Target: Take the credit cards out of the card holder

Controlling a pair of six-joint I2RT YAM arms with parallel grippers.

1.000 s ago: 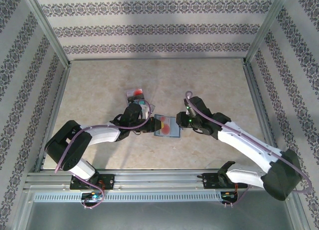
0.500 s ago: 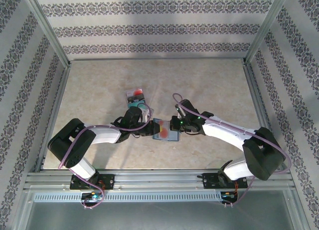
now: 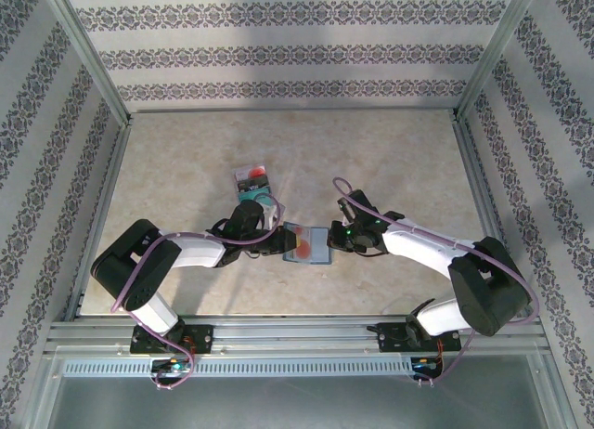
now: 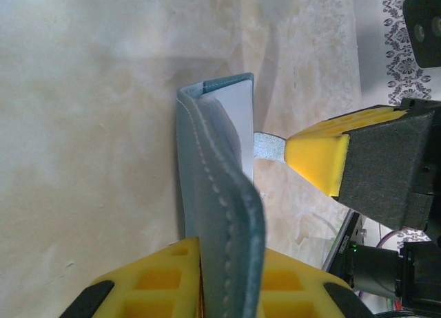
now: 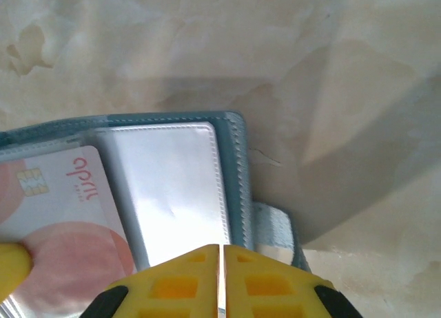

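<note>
My left gripper holds the card holder's cover upright; it should open, lay the cover flat, then pinch the clear pocket edge (image 3: pixel 293 253) beside the white credit card.
The blue-grey card holder (image 3: pixel 308 246) lies open mid-table between both arms. My left gripper (image 3: pixel 278 244) is shut on its left panel, which stands edge-on between the yellow fingers (image 4: pixel 227 280). My right gripper (image 3: pixel 332 240) is at the right edge, shut (image 5: pixel 219 263) over the near rim of the shiny clear pocket (image 5: pixel 172 187). A white credit card with red circles (image 5: pixel 69 215) sits in the pocket beside it. Another white card with a red circle (image 3: pixel 251 175) lies on the table behind the left gripper.
A teal card (image 3: pixel 261 199) lies just behind the left wrist. The holder's strap tab (image 5: pixel 273 228) sticks out to the right of my right fingers. Metal frame rails (image 3: pixel 278 329) run along the near edge, and patterned walls enclose the table.
The right arm folded in and its gripper settled at the holder's right edge. The holder shifted slightly nearer. The left gripper kept its hold.
</note>
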